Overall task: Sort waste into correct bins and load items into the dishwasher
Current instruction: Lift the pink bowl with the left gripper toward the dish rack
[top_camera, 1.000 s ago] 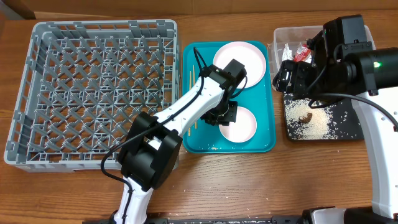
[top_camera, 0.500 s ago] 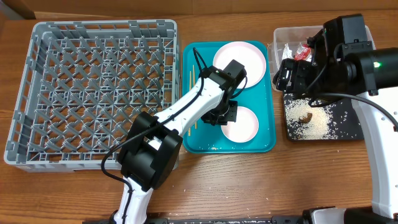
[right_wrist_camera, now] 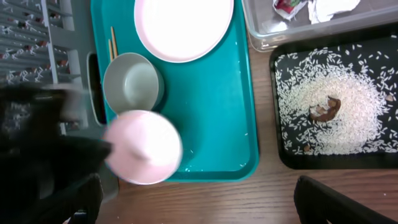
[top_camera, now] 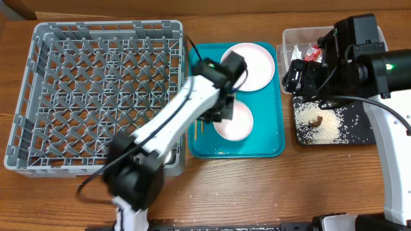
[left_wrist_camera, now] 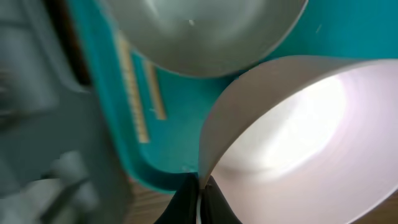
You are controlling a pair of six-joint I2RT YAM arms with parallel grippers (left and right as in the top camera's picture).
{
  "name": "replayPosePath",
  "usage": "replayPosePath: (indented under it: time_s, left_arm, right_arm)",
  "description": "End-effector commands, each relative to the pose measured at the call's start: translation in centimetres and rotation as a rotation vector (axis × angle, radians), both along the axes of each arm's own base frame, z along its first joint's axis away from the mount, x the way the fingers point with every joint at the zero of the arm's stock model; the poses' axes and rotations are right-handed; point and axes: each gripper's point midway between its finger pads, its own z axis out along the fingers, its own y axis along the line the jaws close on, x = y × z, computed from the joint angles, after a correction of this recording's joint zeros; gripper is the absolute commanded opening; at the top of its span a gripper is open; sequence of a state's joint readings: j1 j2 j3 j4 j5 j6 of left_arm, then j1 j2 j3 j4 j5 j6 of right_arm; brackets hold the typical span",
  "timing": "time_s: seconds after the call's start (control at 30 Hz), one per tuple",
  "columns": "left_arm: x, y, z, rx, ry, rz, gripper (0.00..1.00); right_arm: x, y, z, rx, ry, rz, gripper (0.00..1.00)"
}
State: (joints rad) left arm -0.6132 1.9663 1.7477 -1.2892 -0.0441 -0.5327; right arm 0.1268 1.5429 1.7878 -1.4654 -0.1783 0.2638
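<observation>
Next, I let go of the pale pink bowl with my left gripper in the grey dish rack's far corner [top_camera: 166, 63] next to the teal tray. The bowl is still tilted above the tray.
My left gripper [top_camera: 215, 115] is shut on the rim of a pale pink bowl [top_camera: 234, 122] and holds it tilted above the teal tray [top_camera: 273, 131]. The wrist view shows the fingers [left_wrist_camera: 200, 186] pinching the bowl's edge [left_wrist_camera: 298, 124]. A grey-green bowl [right_wrist_camera: 132, 84], a pale plate [top_camera: 255, 63] and wooden chopsticks [right_wrist_camera: 112, 40] lie on the tray. The grey dish rack [top_camera: 96, 90] is at the left. The clear tub [top_camera: 292, 38] holds a red-and-white wrapper [right_wrist_camera: 287, 5] and crumpled paper [right_wrist_camera: 329, 6]. The black tray [top_camera: 350, 131] holds rice [right_wrist_camera: 336, 93] and a brown lump [right_wrist_camera: 325, 109]. My right gripper [right_wrist_camera: 199, 202] is open and empty, high above the tray's front edge.
The teal tray sits between the rack and the two bins. Bare wooden table [top_camera: 257, 186] runs along the front. The rack's right wall [right_wrist_camera: 74, 56] stands close against the teal tray. My right arm [top_camera: 347, 58] hangs over the tub and black tray.
My left gripper has lifted the pink bowl and carried it left, toward the rack, with the arm swinging left. The right arm has not moved.
</observation>
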Motion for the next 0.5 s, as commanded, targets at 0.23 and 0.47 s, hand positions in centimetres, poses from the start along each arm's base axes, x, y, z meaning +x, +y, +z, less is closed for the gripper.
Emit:
replayPosePath:
  time_s: [0.23, 0.47]
  left_arm:
    - [4.9, 11.5, 14.6, 0.457, -0.615, 0.146, 0.04]
    - [6.4, 14.4, 18.9, 0.687, -0.82, 0.243, 0.04]
  right_arm:
    - [0.1, -0.1, 0.9, -0.002, -0.035, 0.001, 1.0]
    - [0.1, -0.1, 0.9, -0.002, -0.035, 0.001, 1.0]
